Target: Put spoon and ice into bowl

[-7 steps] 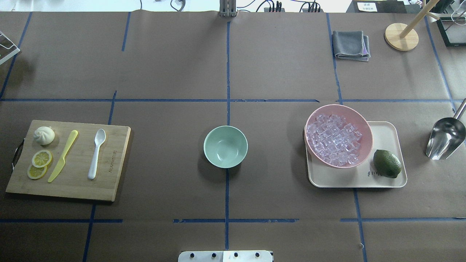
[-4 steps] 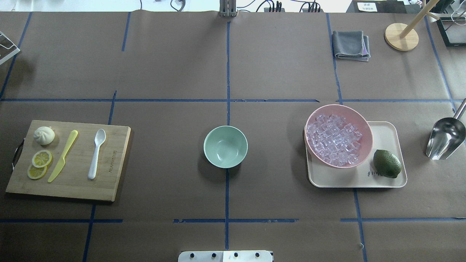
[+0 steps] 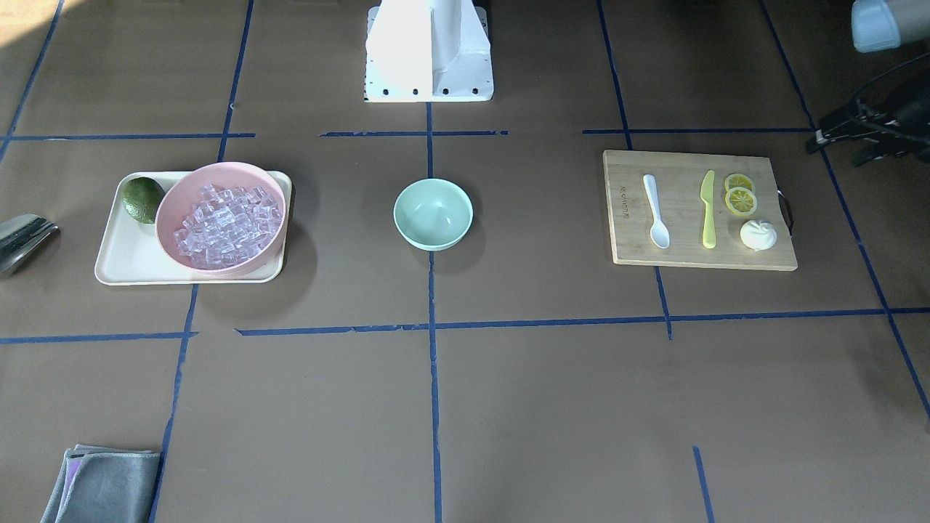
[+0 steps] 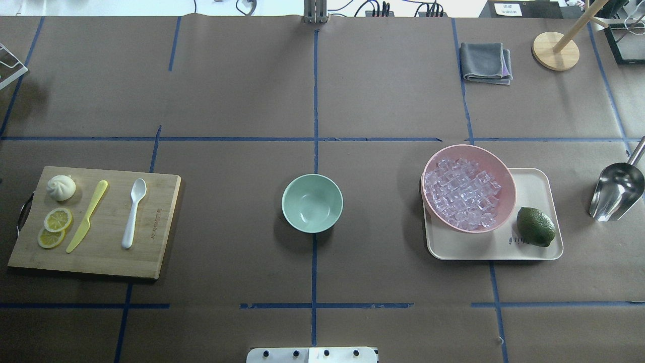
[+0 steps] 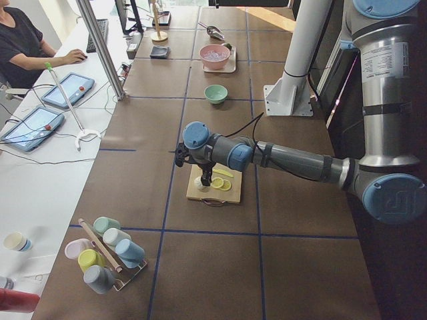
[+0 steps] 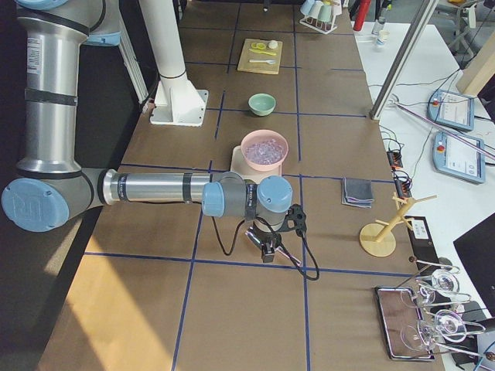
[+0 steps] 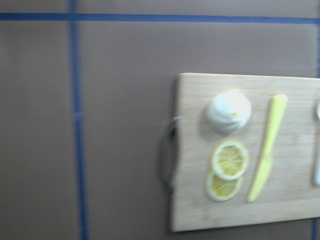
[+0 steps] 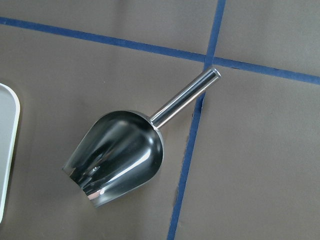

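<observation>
My left gripper is to close on the white spoon's handle [image 3: 654,208], next to the spoon's wide end, to lift it off the cutting board.
The white spoon [image 4: 133,213] lies on a wooden cutting board [image 4: 156,252] at the left; it also shows in the front view [image 3: 655,211]. The mint-green bowl [image 4: 312,203] stands empty at the table's middle. The ice [image 4: 462,193], many clear cubes, fills a pink bowl [image 4: 471,150] at the right. My left gripper [image 5: 211,169] hovers above the board's outer end; it is open. My right gripper [image 6: 267,246] hangs open over a steel scoop [image 8: 117,160]. Neither wrist view shows fingers.
On the board lie a yellow-green knife [image 4: 86,217], two lemon slices [image 4: 55,227] and a white bun [image 4: 61,187]. The pink bowl and an avocado [image 4: 535,227] sit on a cream tray [image 4: 534,186]. A grey cloth [image 4: 485,62] and wooden stand [image 4: 555,50] are at the far right.
</observation>
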Controlling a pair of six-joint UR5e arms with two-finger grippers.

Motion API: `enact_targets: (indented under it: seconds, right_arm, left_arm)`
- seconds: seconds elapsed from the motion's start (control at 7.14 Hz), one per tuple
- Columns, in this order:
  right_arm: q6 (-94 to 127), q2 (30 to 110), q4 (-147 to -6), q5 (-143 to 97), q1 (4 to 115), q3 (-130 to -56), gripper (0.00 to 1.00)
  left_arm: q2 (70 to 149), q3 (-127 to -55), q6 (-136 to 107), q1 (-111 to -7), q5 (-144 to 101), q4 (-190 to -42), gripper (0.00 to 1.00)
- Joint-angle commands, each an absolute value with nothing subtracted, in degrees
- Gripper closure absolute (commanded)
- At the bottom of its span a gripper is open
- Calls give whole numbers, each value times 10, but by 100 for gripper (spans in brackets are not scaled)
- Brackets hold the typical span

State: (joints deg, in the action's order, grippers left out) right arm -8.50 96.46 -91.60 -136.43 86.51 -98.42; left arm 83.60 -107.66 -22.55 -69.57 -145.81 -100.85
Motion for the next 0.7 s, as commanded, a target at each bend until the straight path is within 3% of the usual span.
enact_targets:
  seconds: [0.0, 0.56]
  right_arm:
    - [-91, 963, -915, -1364, 864, -984, 0]
    - [-84, 969, -917, -1364, 863, -981, 1]
  left_arm:
    - [901, -1073, -357, -583, -1337, -1041, 0]
    - [983, -1033, -458, -441, -1242, -1040, 0]
